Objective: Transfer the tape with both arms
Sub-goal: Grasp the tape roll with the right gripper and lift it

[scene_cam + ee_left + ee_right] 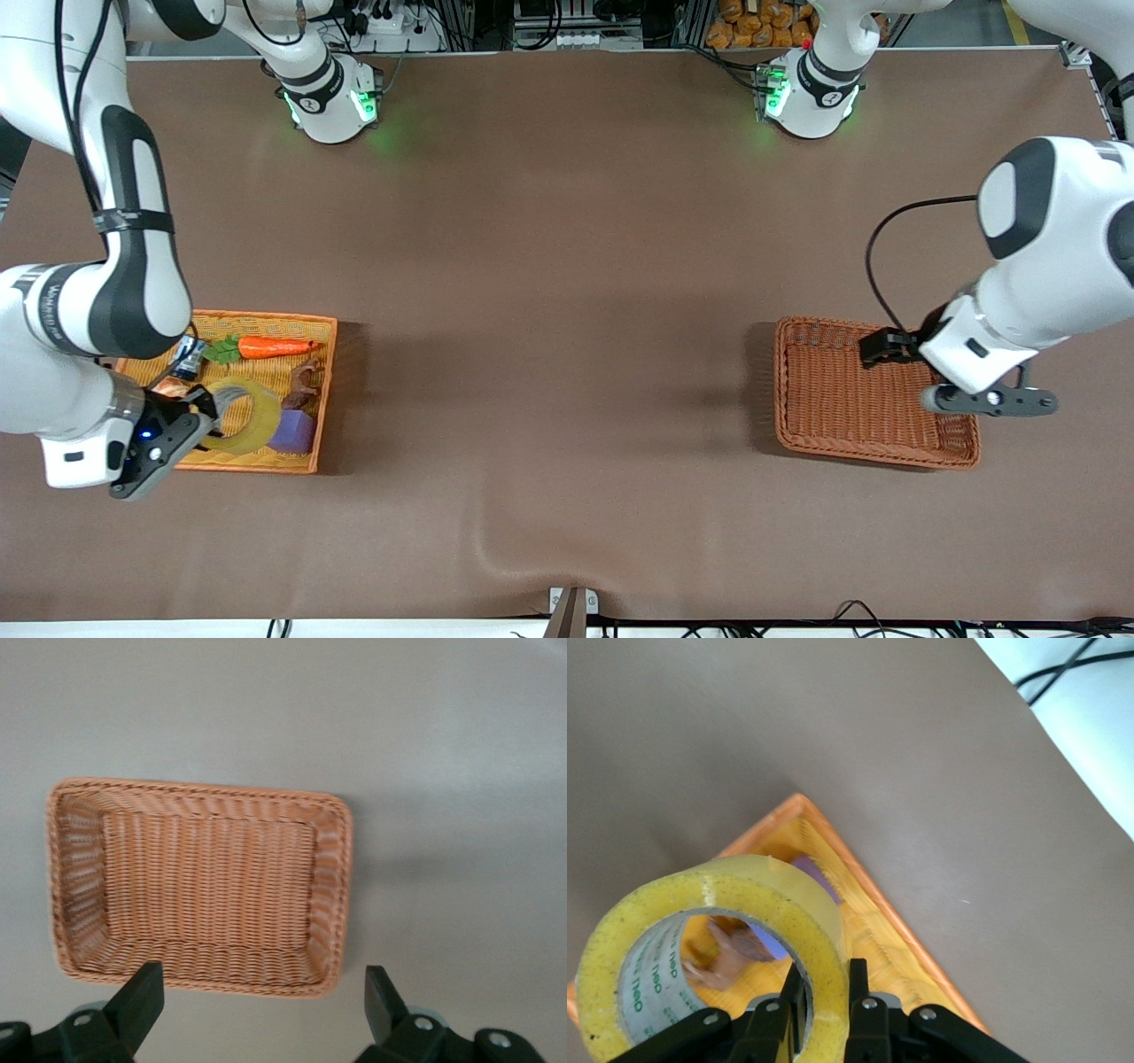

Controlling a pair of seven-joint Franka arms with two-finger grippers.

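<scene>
My right gripper is going to release the tape on the open brown table cover about midway (554,352) between tray and basket.
The tape (241,415) is a yellowish translucent roll with a grey-white core. My right gripper (205,409) is shut on its wall and holds it just above the yellow-orange tray (321,390) at the right arm's end of the table. In the right wrist view the tape (700,904) fills the lower left of the frame, one finger inside the core and one outside, at my right gripper (824,983). My left gripper (992,400) is open and empty over the edge of the brown wicker basket (842,399). The left wrist view shows the basket (199,881) empty past my left gripper (261,992).
The tray holds a toy carrot (270,346), a brown figure (306,381), a purple block (294,432) and a small blue and black can (188,357). A wide stretch of brown table cover (567,310) lies between tray and basket.
</scene>
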